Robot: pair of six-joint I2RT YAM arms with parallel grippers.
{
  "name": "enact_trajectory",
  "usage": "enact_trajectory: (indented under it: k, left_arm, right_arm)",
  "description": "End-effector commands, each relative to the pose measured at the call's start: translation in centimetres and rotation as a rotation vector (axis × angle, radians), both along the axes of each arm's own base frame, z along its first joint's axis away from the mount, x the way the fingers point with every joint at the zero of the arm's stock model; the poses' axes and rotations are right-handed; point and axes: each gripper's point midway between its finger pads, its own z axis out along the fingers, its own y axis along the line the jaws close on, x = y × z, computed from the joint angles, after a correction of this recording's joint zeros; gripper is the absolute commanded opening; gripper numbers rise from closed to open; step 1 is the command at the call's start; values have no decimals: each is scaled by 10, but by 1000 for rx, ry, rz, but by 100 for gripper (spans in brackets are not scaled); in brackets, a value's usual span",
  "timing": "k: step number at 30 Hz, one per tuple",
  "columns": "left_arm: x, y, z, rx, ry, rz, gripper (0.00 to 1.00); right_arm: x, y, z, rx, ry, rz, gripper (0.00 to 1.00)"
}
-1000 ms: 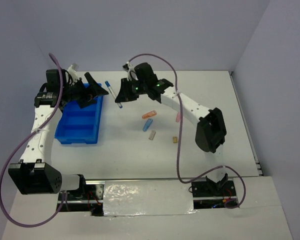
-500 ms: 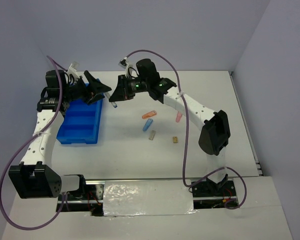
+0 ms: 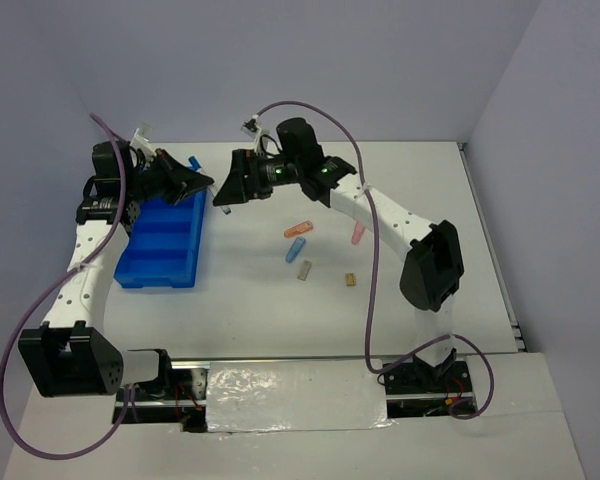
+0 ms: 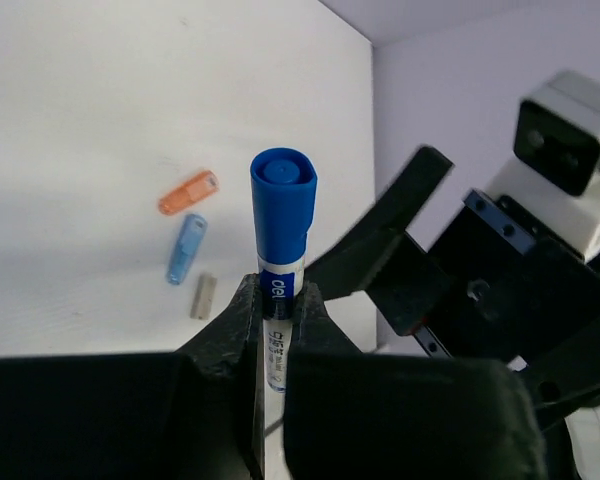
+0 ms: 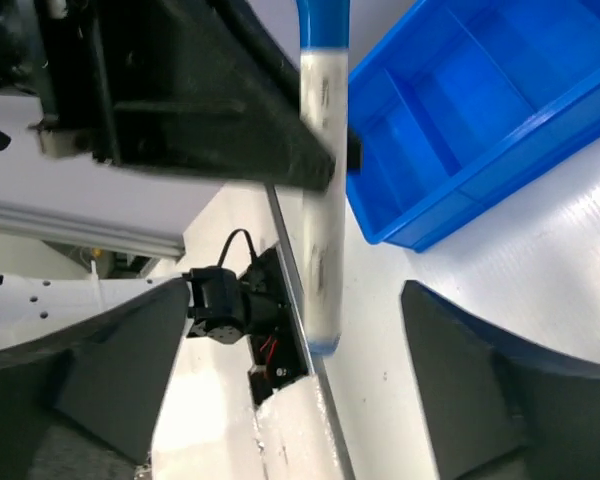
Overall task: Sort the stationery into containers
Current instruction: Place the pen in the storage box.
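Note:
Next, I let go of the white pen with my left gripper in the narrow compartment [image 3: 169, 209] near the far end of the blue tray.
The white pen with a blue cap [image 4: 282, 215] is clamped between my left gripper's [image 4: 278, 295] shut fingers, held above the table just right of the blue tray's [image 3: 155, 262] far end. Its other, white end [image 5: 320, 180] hangs between the wide-open fingers of my right gripper [image 5: 305, 375], which touch nothing. From above, the left gripper [image 3: 200, 184] and right gripper [image 3: 227, 190] stand tip to tip. On the table lie an orange capsule [image 3: 298, 229], a light-blue capsule [image 3: 295, 249], a pink capsule [image 3: 357, 235] and two small tan blocks [image 3: 304, 269] [image 3: 349, 280].
The tray's compartments [image 5: 460, 130] look bare where I can see them. The loose capsules and blocks sit mid-table, right of the tray. The back wall stands close behind both grippers, and the right wall borders the table's right edge.
My left gripper has moved right and shut on the pen. The right gripper, which was holding the pen, has opened and let it go.

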Motion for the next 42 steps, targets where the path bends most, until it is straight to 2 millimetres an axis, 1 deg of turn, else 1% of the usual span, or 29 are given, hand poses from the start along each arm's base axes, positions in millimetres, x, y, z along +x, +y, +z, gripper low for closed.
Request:
enact_trajectory:
  k: [1,2,3,4,5,6,7,8,9,10,11,12,13,14,16,17,18,19,20,22,25,26,28,30,31,34,38,41,42]
  left_arm:
    - [21,29,-2,47,4,167,0]
    - [24,40,-7,64,26,234,0]
    - [31,64,-18,107,56,368,0]
    - [33,75,-25,105,88,440,0]
    - [34,87,-34,113,111,501,0]
    - [38,108,-42,134,130,609,0]
    - [40,117,-47,112,151,667,0]
    - [46,127,-51,107,149,715,0]
    - [48,140,-61,106,174,774,0]
    - [52,151,-66,84,190,843,0]
    - [62,159,-73,68,181,869,0]
    - [64,170,-84,61,205,904,0]
    - [68,176,-91,28,226,936,0]
    - [76,184,-104,23,245,950,0]
    - [86,193,-109,12,249,974,0]
    - [93,199,-115,15,253,978,0]
    - [99,202,-115,16,240,976,0]
    - [106,203,-126,27,257,967,0]
    - [113,206,-122,33,243,962,0]
    - [117,207,-147,55,318,954,0]
    - [121,207,-161,46,328,952,0]
    - [117,207,-170,48,344,957,8]
    - [118,207,-175,42,336,958,20]
    - [120,205,-180,52,338,939,24]
    - [120,205,-182,56,345,936,34]
    - [116,206,-190,59,374,940,54]
    - [108,203,-188,46,370,945,65]
    - [104,201,-173,40,341,937,69]
    - [104,198,-168,33,325,918,70]
  right_arm:
    - [19,-35,16,24,-2,-106,100]
    - [36,-50,10,-5,15,-209,100]
    - [42,-73,6,-62,41,-312,100]
    - [55,-98,-11,-141,66,-442,100]
    - [76,-128,-22,-233,40,-632,100]
    - [68,-147,-22,-286,50,-688,100]
    - [65,-157,-30,-321,56,-711,100]
    - [60,-162,-30,-337,30,-703,100]
    - [52,-168,-22,-333,15,-699,100]
    - [43,-172,-33,-355,26,-689,100]
    - [38,-175,-34,-354,27,-688,100]
    - [29,-179,-25,-329,16,-684,100]
    - [21,-183,-38,-346,37,-677,100]
    - [15,-184,-40,-342,42,-670,100]
    - [0,-189,-44,-337,51,-656,100]
    - [-6,-192,-40,-328,43,-650,100]
    - [-11,-194,-47,-343,56,-641,100]
    - [-15,-195,-48,-347,56,-632,100]
    - [-19,-197,-46,-341,52,-628,100]
    - [-26,-198,-51,-353,57,-606,100]
    - [-32,-202,-52,-367,54,-597,100]
    - [-34,-203,-54,-375,57,-595,100]
    - [-34,-203,-51,-377,49,-585,100]
    - [-35,-203,-49,-380,44,-579,100]
    - [-34,-203,-51,-385,47,-578,100]
    - [-34,-201,-50,-383,48,-572,100]
    - [-30,-198,-51,-384,53,-566,100]
    - [-26,-196,-55,-397,47,-560,100]
    - [-21,-195,-62,-415,51,-563,100]
